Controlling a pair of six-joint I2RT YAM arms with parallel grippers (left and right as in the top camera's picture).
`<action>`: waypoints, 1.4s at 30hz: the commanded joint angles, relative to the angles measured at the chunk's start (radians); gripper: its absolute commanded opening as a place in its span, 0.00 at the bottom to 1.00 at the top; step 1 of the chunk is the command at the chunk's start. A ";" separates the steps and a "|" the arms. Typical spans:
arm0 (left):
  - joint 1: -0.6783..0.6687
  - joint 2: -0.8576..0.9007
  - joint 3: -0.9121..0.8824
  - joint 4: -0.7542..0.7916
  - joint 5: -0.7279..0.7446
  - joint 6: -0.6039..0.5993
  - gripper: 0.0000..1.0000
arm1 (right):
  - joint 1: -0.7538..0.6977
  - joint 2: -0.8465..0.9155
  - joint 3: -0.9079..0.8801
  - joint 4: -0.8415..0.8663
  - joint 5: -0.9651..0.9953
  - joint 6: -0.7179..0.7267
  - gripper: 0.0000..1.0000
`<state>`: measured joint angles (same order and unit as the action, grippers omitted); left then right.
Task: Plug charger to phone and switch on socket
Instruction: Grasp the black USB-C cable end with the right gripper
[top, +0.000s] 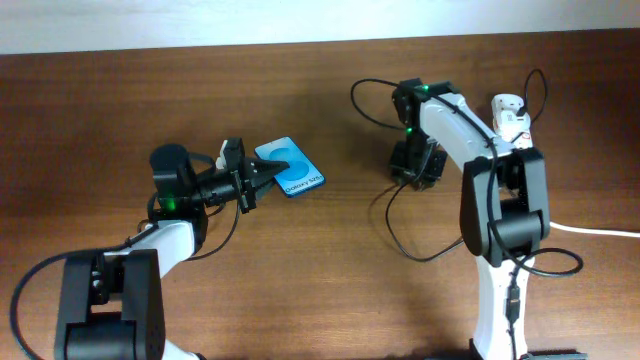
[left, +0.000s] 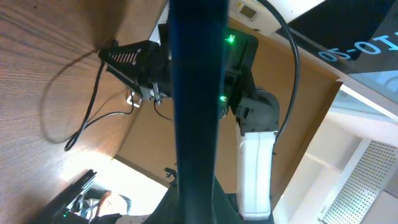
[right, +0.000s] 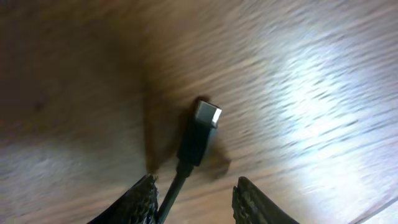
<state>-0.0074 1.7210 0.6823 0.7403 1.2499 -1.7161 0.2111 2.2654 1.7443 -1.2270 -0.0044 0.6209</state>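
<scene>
The charger cable is at a slant close to one finger of my open right gripper, so next I line up with it and grip just behind the plug (right: 184, 170).
The phone (top: 292, 168), with a bright blue screen, is left of centre and held at its left edge by my left gripper (top: 253, 183), which is shut on it. In the left wrist view the phone shows edge-on as a dark vertical band (left: 194, 93). The charger cable (top: 393, 222) curls on the table below my right gripper (top: 414, 170). In the right wrist view its plug tip (right: 206, 116) lies on the wood, and the cable runs between the open fingers of my right gripper (right: 196, 200), close to the left finger. The white socket (top: 509, 113) sits at the far right.
A thick white cord (top: 600, 232) runs off the right edge. Black robot cables loop near the right arm (top: 372, 95). The left wrist view shows the right arm (left: 249, 93) and the thin cable (left: 81, 124) on the wooden table (top: 330, 280).
</scene>
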 joint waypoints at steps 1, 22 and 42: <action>-0.001 -0.003 0.003 0.007 0.023 0.020 0.00 | 0.033 -0.032 -0.005 -0.003 -0.001 0.080 0.43; -0.001 -0.003 0.003 0.007 0.023 0.020 0.00 | 0.033 -0.032 -0.005 -0.021 -0.116 0.068 0.43; 0.000 -0.003 0.003 0.007 0.037 0.074 0.00 | 0.032 -0.237 0.077 -0.095 -0.282 -0.293 0.04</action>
<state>-0.0074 1.7210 0.6823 0.7403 1.2617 -1.6894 0.2447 2.2242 1.7710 -1.2774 -0.1471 0.5388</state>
